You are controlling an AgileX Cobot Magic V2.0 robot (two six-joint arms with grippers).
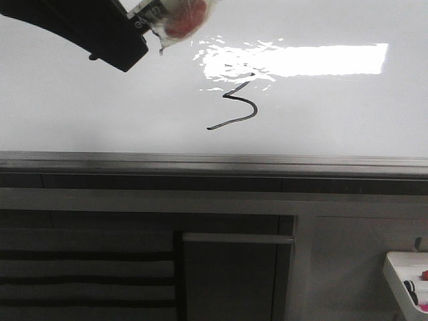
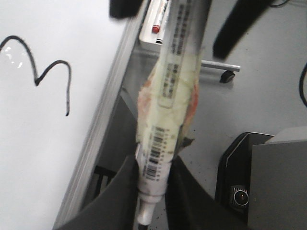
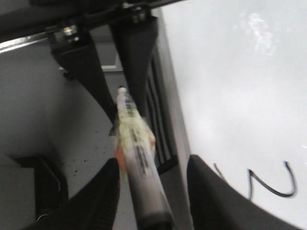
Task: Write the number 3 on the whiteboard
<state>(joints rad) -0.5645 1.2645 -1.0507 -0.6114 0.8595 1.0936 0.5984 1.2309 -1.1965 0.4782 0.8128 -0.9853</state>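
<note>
I need to release the tape-wrapped marker from my left gripper against the blank whiteboard [image 1: 27, 57], above the grey bottom rail and far away from the 3.
The number 3 [image 1: 237, 100] is drawn in dark ink on the whiteboard [image 1: 100, 100], just under the bright glare. It also shows in the left wrist view [image 2: 43, 72] and the right wrist view [image 3: 268, 184]. My left gripper [image 2: 152, 165] is shut on the nib end of a tape-wrapped marker [image 2: 172, 86], held off the board at the top left of the front view [image 1: 180, 17]. My right gripper [image 3: 153, 165] is open, its fingers either side of the marker's other end [image 3: 134, 139], with a gap on the board side.
The board's grey bottom rail [image 1: 200, 160] runs across below the 3. A small white tray with markers [image 1: 408, 277] sits at the lower right. A dark cabinet with a handle bar [image 1: 237, 237] stands under the rail.
</note>
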